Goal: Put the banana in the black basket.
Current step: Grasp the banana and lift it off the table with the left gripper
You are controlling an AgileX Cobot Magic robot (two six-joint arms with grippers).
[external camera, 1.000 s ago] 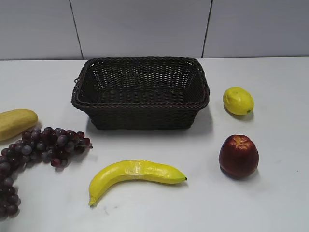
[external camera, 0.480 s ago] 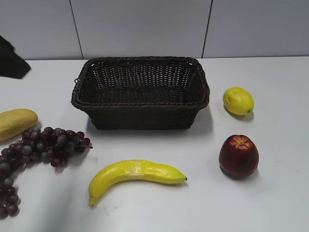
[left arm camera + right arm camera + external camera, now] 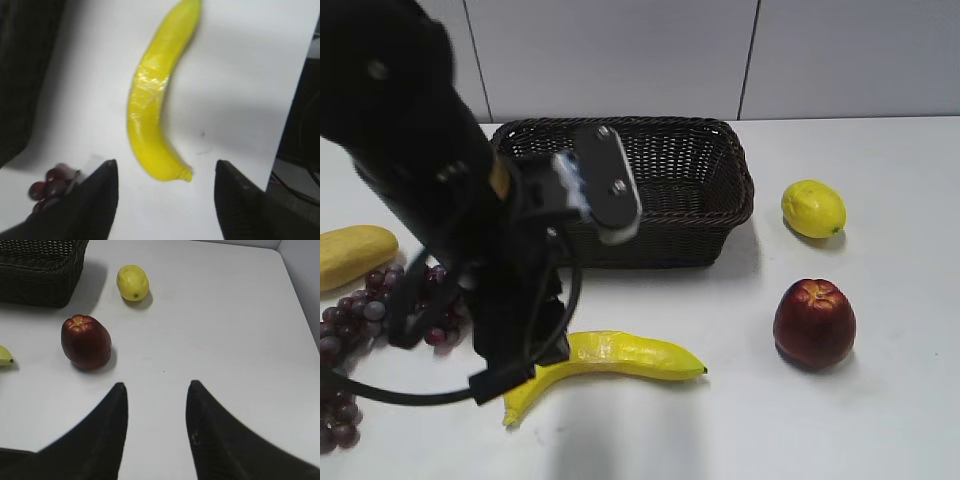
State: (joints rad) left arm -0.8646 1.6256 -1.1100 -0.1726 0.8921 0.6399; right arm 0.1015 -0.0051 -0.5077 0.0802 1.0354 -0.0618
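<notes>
The robot's left gripper should next move from the stem end of the banana to the banana's middle [image 3: 622,354] [image 3: 149,85] and close there.
The banana [image 3: 630,355] lies on the white table in front of the black basket [image 3: 700,170], which is empty where it shows. My left arm reaches in from the upper left and hides the basket's left part. The left gripper [image 3: 520,368] is over the banana's left end. In the left wrist view the left gripper [image 3: 165,167] is open, its fingers on either side of the banana's blunt end [image 3: 152,105], not touching it. My right gripper [image 3: 156,386] is open and empty over bare table. It is out of the exterior view. The right wrist view shows the banana's tip [image 3: 5,356] and the basket's corner [image 3: 40,275].
A bunch of dark grapes [image 3: 380,310] and a pale-yellow oblong fruit [image 3: 355,250] lie at the left. A lemon [image 3: 813,208] and a red apple [image 3: 814,322] lie right of the basket. The grapes [image 3: 47,182] sit beside the left finger.
My left arm has come in from the left edge and now hangs over the banana's left end. The fruits and the basket have not moved.
</notes>
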